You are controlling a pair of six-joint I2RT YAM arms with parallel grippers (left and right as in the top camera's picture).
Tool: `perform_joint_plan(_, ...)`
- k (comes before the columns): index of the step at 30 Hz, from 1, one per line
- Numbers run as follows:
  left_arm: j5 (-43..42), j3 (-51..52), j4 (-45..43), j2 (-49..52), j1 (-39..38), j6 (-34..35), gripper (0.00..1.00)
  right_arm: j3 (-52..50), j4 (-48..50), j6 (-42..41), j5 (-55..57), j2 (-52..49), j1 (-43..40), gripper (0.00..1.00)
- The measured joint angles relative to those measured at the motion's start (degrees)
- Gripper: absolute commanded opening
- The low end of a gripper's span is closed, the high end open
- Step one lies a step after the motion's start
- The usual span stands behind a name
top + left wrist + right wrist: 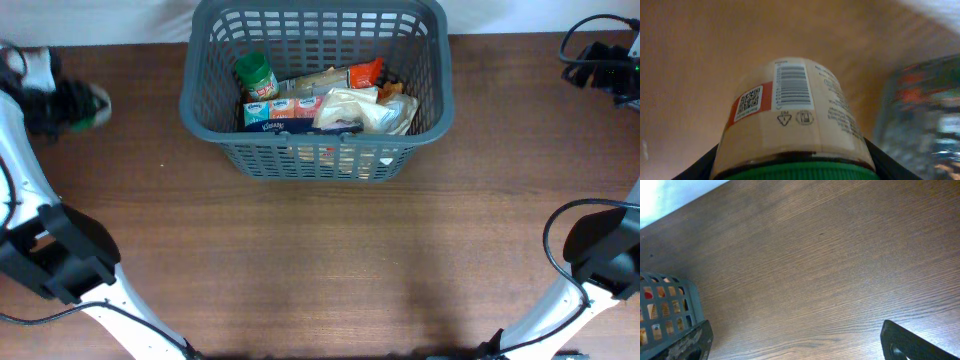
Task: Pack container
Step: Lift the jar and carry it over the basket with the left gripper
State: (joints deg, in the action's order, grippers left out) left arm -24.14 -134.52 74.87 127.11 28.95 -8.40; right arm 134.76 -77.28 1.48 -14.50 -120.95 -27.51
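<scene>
The jar in my left gripper should be let go in the basket [285, 81], behind the tissue packs and next to the other jar with a green lid.
The container, a dark grey lattice basket [320, 158], stands at the back middle of the table. It holds a green-lidded jar [256, 75], tissue packs [278, 110], an orange packet [365, 72] and a clear bag of beige food [362, 110]. My left gripper [62, 105] is at the far left, shut on another green-lidded jar [790, 115] with a barcode label; in the left wrist view [792, 171] the basket [925, 115] is a blur on the right. My right gripper [598, 62] is at the back right, open and empty [800, 347], with the basket corner [670, 305] to its left.
The table is dark brown wood [320, 270]. Both arm bases stand at the front edge, left and right [605, 250] of the middle. Cables lie at the back right corner [585, 35]. A white wall edge runs behind the basket.
</scene>
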Motion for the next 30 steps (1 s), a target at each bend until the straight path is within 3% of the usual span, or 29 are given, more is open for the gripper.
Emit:
perform_joint_plan(6,-11.3,-31.4,-4.1,0.2,-11.6,-9.5,0.02,0.0,0.0,0.0,0.0,0.0,0.0,0.99)
perform_joint_plan(9,-13.2,-38.4,-4.2,-0.2,-19.3,-12.9,0.02,0.0,0.0,0.0,0.0,0.0,0.0,0.99)
perform_joint_plan(12,-11.8,-38.8,-3.9,-0.3,-27.0,-16.1,0.02,0.0,0.0,0.0,0.0,0.0,0.0,0.99)
perform_joint_plan(18,2.9,-28.8,-3.5,1.0,-41.3,-21.2,0.02,0.0,0.0,0.0,0.0,0.0,0.0,0.99)
perform_joint_plan(30,22.0,-17.5,-1.3,12.6,-45.2,-22.3,0.04,0.0,0.0,0.0,0.0,0.0,0.0,0.99)
